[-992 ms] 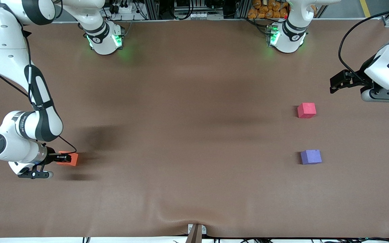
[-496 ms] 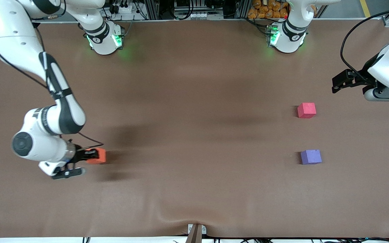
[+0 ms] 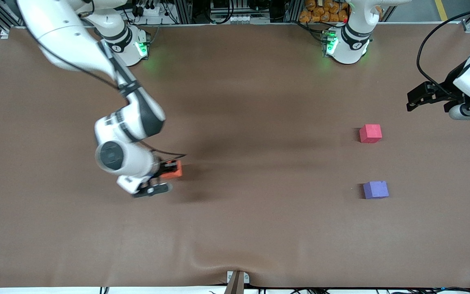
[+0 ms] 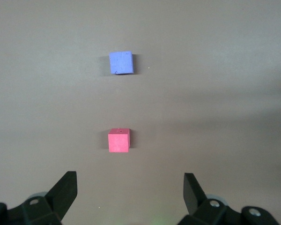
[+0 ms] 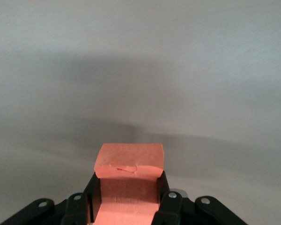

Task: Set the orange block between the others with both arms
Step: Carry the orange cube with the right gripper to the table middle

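Note:
Next, my right gripper lets go of the orange block on the bare middle of the brown mat (image 3: pixel 230 151), short of both cubes.
My right gripper (image 3: pixel 169 169) is shut on the orange block (image 3: pixel 175 168), squeezing it between both fingers (image 5: pixel 163 187), over the brown table mat between its middle and the right arm's end. The orange block (image 5: pixel 129 164) sits at the bottom centre of the right wrist view, dented at the grip. The pinkish-red cube (image 3: pixel 370 133) and the purple cube (image 3: pixel 375 190) rest apart on the mat toward the left arm's end, the purple one nearer the front camera. My left gripper (image 3: pixel 412 100) hangs open and empty over the mat's edge at that end; its wrist view shows the pinkish-red cube (image 4: pixel 119 140) and the purple cube (image 4: pixel 121 62).
The brown mat (image 3: pixel 243 122) covers the whole table. Both arm bases (image 3: pixel 127 45) stand with green lights along the edge farthest from the front camera. A small clamp (image 3: pixel 237 279) sits at the nearest edge.
The right arm has carried the orange block from the right arm's end toward the table's middle. The left gripper has drifted slightly up and outward, still open.

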You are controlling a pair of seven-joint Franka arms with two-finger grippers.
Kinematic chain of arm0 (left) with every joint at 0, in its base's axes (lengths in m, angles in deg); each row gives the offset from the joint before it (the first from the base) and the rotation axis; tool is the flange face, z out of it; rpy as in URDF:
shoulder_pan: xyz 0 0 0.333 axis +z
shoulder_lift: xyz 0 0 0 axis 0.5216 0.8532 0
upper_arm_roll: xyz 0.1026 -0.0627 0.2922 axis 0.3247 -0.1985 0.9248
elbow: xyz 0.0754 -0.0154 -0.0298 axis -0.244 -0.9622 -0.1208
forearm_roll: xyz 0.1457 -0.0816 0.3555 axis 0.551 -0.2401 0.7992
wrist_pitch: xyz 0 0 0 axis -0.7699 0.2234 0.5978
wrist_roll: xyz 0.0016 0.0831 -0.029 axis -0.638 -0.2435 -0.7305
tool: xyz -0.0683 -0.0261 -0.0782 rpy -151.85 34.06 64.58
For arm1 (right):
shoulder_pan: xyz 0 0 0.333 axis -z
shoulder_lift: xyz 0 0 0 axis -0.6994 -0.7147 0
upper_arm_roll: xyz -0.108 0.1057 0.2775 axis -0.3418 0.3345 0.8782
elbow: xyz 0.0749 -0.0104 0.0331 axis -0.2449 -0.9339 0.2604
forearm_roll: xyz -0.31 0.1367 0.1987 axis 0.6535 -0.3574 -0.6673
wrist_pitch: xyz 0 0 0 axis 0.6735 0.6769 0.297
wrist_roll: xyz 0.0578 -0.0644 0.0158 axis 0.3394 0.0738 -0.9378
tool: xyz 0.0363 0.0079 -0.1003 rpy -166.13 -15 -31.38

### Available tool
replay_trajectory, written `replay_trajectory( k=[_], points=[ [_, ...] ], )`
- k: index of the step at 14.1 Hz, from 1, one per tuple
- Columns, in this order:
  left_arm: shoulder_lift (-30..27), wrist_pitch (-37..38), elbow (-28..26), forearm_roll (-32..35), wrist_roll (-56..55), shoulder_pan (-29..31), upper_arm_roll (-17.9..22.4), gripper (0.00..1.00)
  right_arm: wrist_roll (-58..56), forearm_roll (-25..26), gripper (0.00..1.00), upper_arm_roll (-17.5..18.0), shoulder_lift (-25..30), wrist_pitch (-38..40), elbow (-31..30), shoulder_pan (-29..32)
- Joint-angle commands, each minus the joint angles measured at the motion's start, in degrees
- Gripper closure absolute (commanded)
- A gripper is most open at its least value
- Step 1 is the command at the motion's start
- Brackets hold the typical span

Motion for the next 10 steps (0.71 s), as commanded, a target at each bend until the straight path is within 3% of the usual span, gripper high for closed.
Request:
replay_trajectory(
  k=[1, 4, 10],
  points=[
    [-0.7, 0.7, 0.2, 0.4, 0.3, 1.1, -0.2, 0.0, 9.0, 1.1, 0.95, -0.4, 0.6, -0.1, 0.6, -5.7],
    [-0.5, 0.6, 0.4, 0.5, 0.4, 1.2, -0.2, 0.0, 18.2, 1.4, 0.95, -1.1, -1.5, -0.9, 3.7, -12.4],
    [-0.7, 0.6, 0.2, 0.5, 0.7, 2.0, -0.1, 0.0, 30.0, 4.5, 0.89, -1.6, -5.5, -7.5, 4.0, -17.3]
  ],
)
